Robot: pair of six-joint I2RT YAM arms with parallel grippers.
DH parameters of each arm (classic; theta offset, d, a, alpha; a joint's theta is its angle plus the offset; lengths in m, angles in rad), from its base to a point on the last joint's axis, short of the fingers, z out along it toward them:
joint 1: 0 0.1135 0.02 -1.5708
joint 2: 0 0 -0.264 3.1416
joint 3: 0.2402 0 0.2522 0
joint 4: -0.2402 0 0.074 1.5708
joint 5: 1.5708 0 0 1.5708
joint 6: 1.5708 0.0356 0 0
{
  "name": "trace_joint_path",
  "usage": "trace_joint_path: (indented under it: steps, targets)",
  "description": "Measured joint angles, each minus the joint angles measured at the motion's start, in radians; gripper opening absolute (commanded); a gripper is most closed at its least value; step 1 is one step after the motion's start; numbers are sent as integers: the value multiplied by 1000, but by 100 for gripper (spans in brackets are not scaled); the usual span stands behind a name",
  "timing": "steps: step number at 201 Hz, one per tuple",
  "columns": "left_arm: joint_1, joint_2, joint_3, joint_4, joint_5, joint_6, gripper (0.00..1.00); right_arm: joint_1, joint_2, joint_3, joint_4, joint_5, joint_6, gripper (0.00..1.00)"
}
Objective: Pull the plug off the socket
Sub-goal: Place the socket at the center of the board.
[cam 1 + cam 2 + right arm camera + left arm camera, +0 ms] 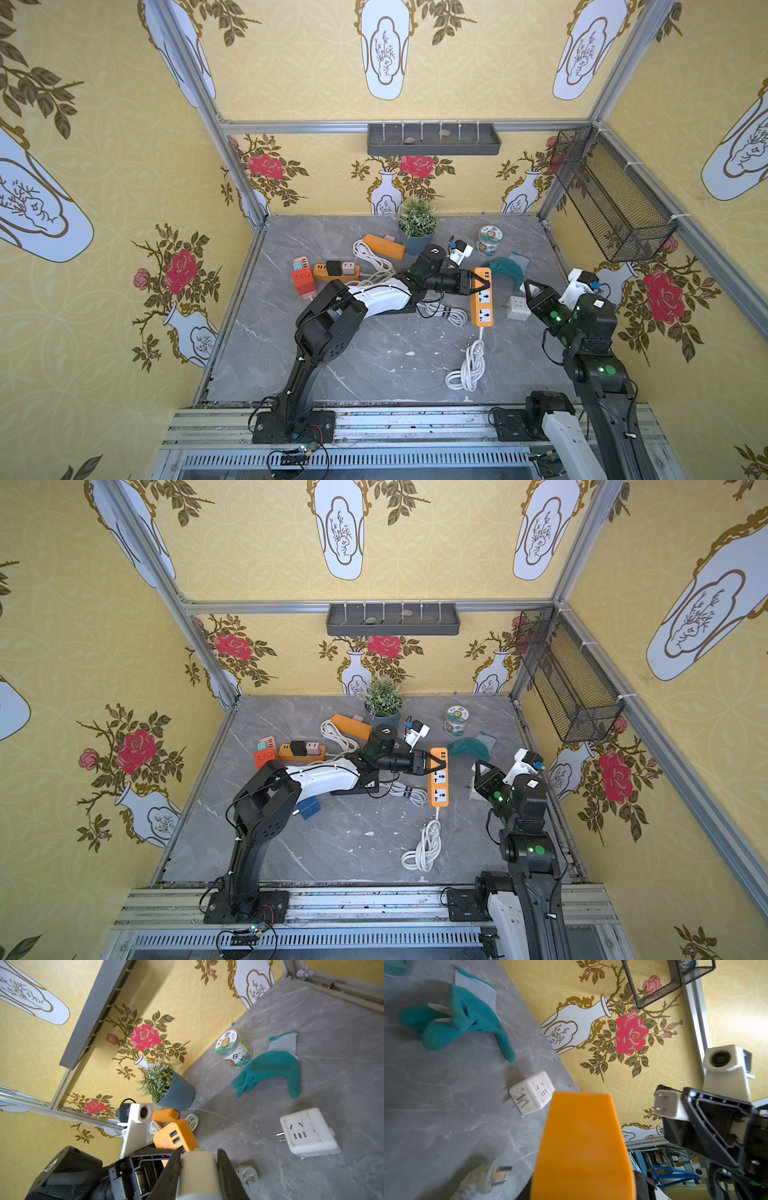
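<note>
Next, my left gripper lets go of the orange power strip on the table [519, 346] in front of the white cube adapter.
The socket is an orange power strip [482, 303] held up over mid-table, its white cord running toward the front. My left gripper [480, 284] is shut across the strip's far end, near the USB ports [175, 1139]. In the left wrist view the strip [583, 1147] fills the space between the jaws and hides them. The plug [667, 1105] is a cream two-pin block, out of the strip and held in the air to its right. My right gripper [527, 286] is shut on the plug [198, 1169], one black finger [225, 1167] on each side.
A white cube adapter [518, 307] lies under the right gripper, a teal glove [509, 270] and a jar [489, 240] behind it. A potted plant [417, 226], two more orange strips [384, 246] [336, 271] and a red cube [302, 282] crowd the back left. A coiled cord [467, 365] lies in front.
</note>
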Motion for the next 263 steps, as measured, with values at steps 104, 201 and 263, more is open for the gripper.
trace_joint_path:
  steps: [104, 201, 263]
  targets:
    - [-113, 359, 480, -179, 106, 76, 19, -1, 35, 69, -100, 64, -41, 25]
    - [-146, 404, 534, -223, 111, 108, 22, 0, 9, 69, -158, 85, -53, 25]
    - [-187, 425, 565, -291, 114, 161, 26, 0, -18, 48, -176, 63, -49, 25]
